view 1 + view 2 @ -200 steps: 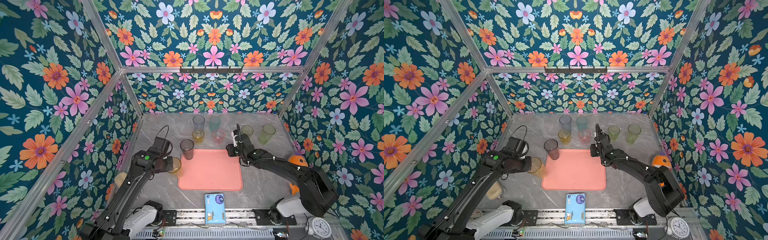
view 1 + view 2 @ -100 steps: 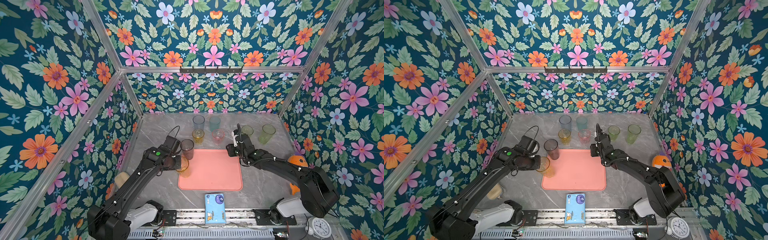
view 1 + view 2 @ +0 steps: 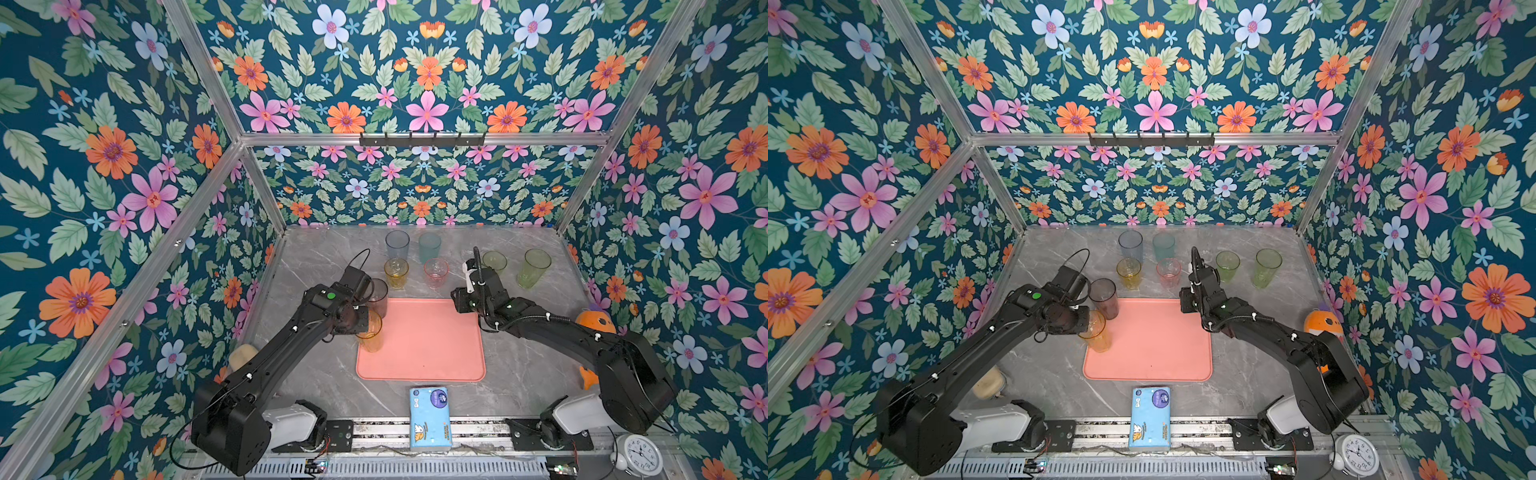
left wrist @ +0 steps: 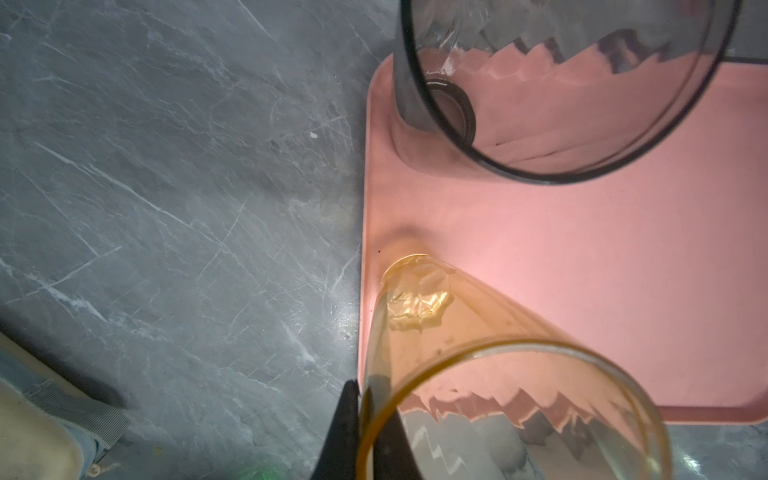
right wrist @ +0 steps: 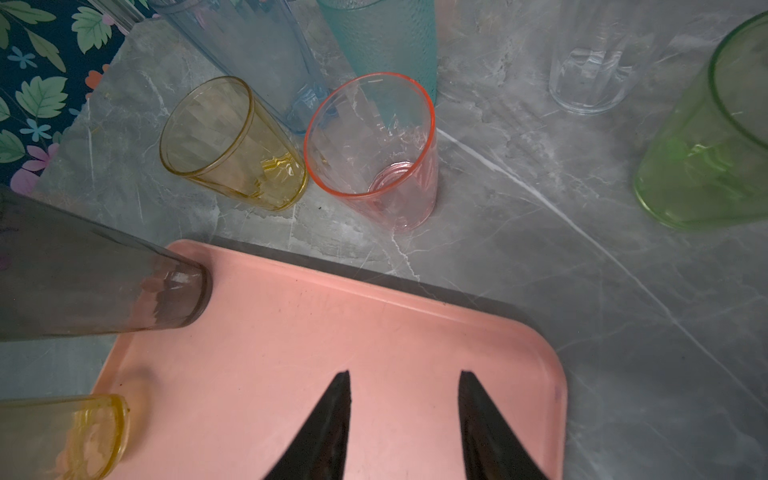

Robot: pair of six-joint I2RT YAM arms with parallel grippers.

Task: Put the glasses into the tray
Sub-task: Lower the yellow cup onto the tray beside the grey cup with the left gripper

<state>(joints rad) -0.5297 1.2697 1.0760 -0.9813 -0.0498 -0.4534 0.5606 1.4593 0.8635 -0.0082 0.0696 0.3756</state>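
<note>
The robot's left gripper needs to release the amber glass, now upright at the tray's edge, on the pink tray (image 3: 378,340) (image 4: 442,273), just in front of the smoky grey glass.
My left gripper (image 3: 360,321) (image 4: 364,388) is shut on the rim of an amber glass (image 3: 370,334) (image 4: 449,328), one finger inside and one outside. The glass hangs upright, its base at the left edge of the salmon-pink tray (image 3: 428,349) (image 3: 1154,349) (image 4: 582,270) (image 5: 332,332); I cannot tell whether it touches. A smoky grey glass (image 3: 379,296) (image 4: 540,124) (image 5: 104,291) stands in the tray's far left corner. My right gripper (image 3: 459,305) (image 5: 404,382) hovers open and empty over the far right corner. Behind the tray stand blue-grey (image 3: 397,245), teal (image 3: 429,246), yellow (image 5: 232,145), pink (image 5: 374,153), green (image 5: 706,145) (image 3: 533,268) and clear (image 5: 590,62) glasses.
A blue tissue pack (image 3: 430,417) lies at the front edge below the tray. An orange toy (image 3: 592,322) sits by the right wall, a beige object (image 3: 243,357) by the left wall and a clock (image 3: 636,455) at the front right. Flowered walls close in three sides.
My left arm has carried the amber glass rightward from the bare table to the tray's left edge. The right arm has stayed almost still.
</note>
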